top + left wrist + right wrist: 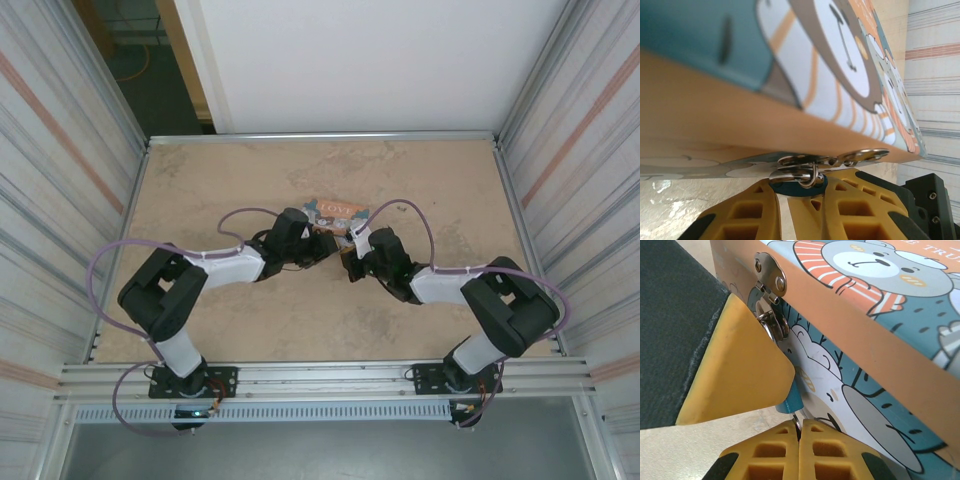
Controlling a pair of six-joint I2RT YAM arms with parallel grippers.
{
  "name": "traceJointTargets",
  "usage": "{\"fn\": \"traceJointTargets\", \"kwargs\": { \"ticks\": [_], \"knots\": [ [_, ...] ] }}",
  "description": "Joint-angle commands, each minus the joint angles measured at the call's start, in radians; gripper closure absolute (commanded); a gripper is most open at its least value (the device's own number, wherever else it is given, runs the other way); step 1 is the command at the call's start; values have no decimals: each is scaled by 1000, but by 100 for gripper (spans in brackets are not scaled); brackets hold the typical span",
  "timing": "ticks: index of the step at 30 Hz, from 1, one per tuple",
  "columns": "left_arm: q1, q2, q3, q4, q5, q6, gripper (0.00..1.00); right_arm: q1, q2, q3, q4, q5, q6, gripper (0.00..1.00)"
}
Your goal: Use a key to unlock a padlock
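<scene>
I pinch the padlock's narrow sides with my left gripper, so it should open, back off and take the padlock's broad sides [797, 189] before my right gripper turns the key.
The small blue-teal padlock [790, 188] hangs by its thin silver shackle [815, 176] from the hasp of an orange picture tin [715, 105]. My left gripper [800, 194] is shut on the padlock's body, one yellow finger on each side. In the right wrist view the padlock [791, 401] peeks out below the left gripper's yellow finger [735, 370]. My right gripper [800, 431] is shut on a thin metal key [798, 421], whose tip reaches the bottom of the padlock. From above, both grippers meet in front of the tin [338, 210].
The tin stands mid-table and its hasp plate [771, 275] is riveted to the lid. Cables loop over both arms [400, 215]. Metal rails [320, 137] and ribbed walls border the tan table [250, 320], which has bare room to the left, right and front.
</scene>
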Motion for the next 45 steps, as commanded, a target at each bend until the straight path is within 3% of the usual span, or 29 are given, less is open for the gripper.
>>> {"fn": "traceJointTargets", "kwargs": {
  "ticks": [1, 11, 19, 27, 35, 45],
  "knots": [
    [-68, 33, -16, 72, 223, -23, 87, 13, 12, 37, 184, -20, -6, 100],
    [-62, 118, -14, 143, 230, -51, 86, 8, 74, -36, 182, -16, 26, 100],
    [-41, 109, -16, 140, 222, -43, 73, -16, 76, -15, 118, -26, 29, 100],
    [-10, 14, -46, 80, 197, 7, 58, -31, 78, -8, 93, -37, 34, 100],
    [33, -139, -131, 29, 140, 48, 55, -33, 70, 18, 30, -73, 38, 100],
    [73, -348, -315, 112, 10, 33, 50, -30, 55, 60, -79, -109, 131, 100]
  ]
}}
